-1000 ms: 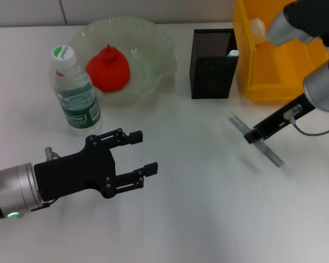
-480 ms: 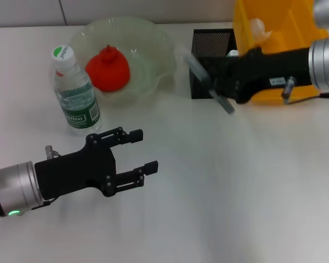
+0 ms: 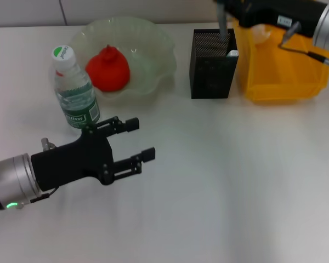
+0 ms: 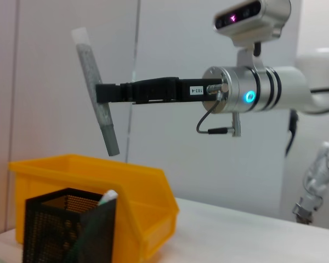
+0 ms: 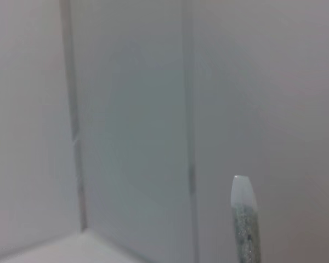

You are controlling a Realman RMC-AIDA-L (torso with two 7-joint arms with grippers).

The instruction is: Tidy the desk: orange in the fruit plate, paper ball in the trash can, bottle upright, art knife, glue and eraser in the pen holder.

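Observation:
My right gripper will let go of the grey art knife inside the black mesh pen holder (image 3: 223, 43), next to the white-tipped item.
My right gripper (image 3: 231, 6) is shut on the grey art knife (image 3: 222, 19) and holds it nearly upright above the black mesh pen holder (image 3: 210, 66). In the left wrist view the right gripper (image 4: 105, 93) grips the knife (image 4: 94, 90) at mid-length, its lower end above the holder (image 4: 66, 227). The knife's tip shows in the right wrist view (image 5: 244, 219). A white-tipped item (image 3: 232, 53) stands in the holder. The orange (image 3: 108, 68) lies in the pale green fruit plate (image 3: 153, 49). The bottle (image 3: 74, 90) stands upright. My left gripper (image 3: 141, 139) is open and empty, low over the table.
A yellow bin (image 3: 279, 66) stands right of the pen holder, with a white paper ball (image 3: 260, 32) partly visible inside it. The bin also shows in the left wrist view (image 4: 131, 183). The white table spreads out in front.
My right arm has lifted the art knife from the right of the table up and back to above the pen holder, turning it upright. My left gripper shifted slightly.

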